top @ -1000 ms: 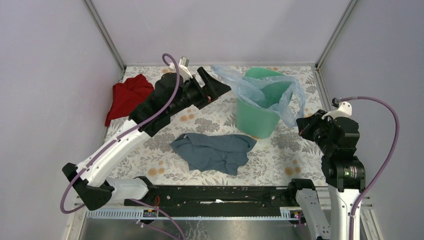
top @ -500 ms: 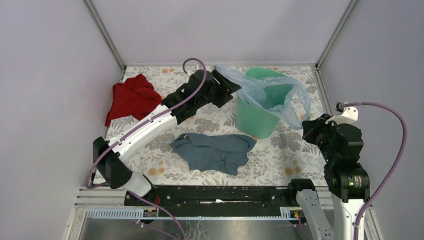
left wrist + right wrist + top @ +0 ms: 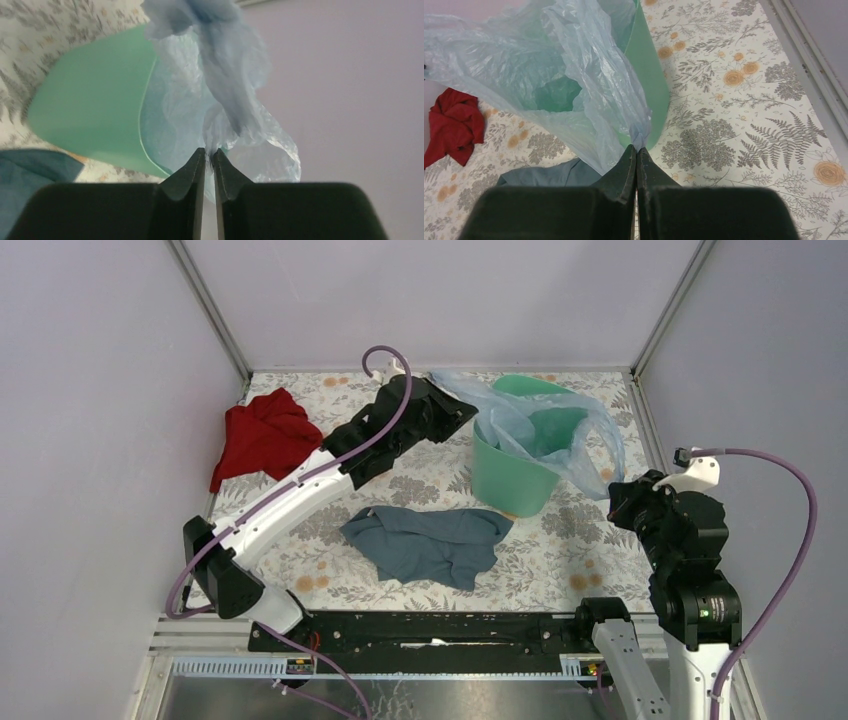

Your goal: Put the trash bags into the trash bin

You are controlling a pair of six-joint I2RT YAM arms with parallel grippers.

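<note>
The trash bag's loose end bunches past its fold in my left gripper, so next I open it and grip the bag nearer that loose end [image 3: 449,386].
The mint-green trash bin [image 3: 510,478] stands tilted at the back right of the table. The pale-blue translucent trash bag [image 3: 545,420] hangs over its mouth and partly inside it. My left gripper [image 3: 458,412] is at the bag's left edge. In the left wrist view its jaws [image 3: 210,152] are pinched together on a fold of the bag [image 3: 225,75] next to the bin [image 3: 95,100]. My right gripper [image 3: 612,496] is shut on the bag's right corner. The right wrist view shows the film [image 3: 524,60] stretched from those jaws [image 3: 636,149] across the bin [image 3: 649,85].
A grey-blue cloth [image 3: 430,543] lies crumpled in front of the bin, near the middle of the flowered tablecloth. A red cloth [image 3: 262,433] sits at the back left by the wall. Enclosure walls stand close behind the bin and along the right.
My left arm swung right to the bag's left edge and its jaws went from open to pinched on the film. My right gripper drew slightly toward the near right, still holding its corner.
</note>
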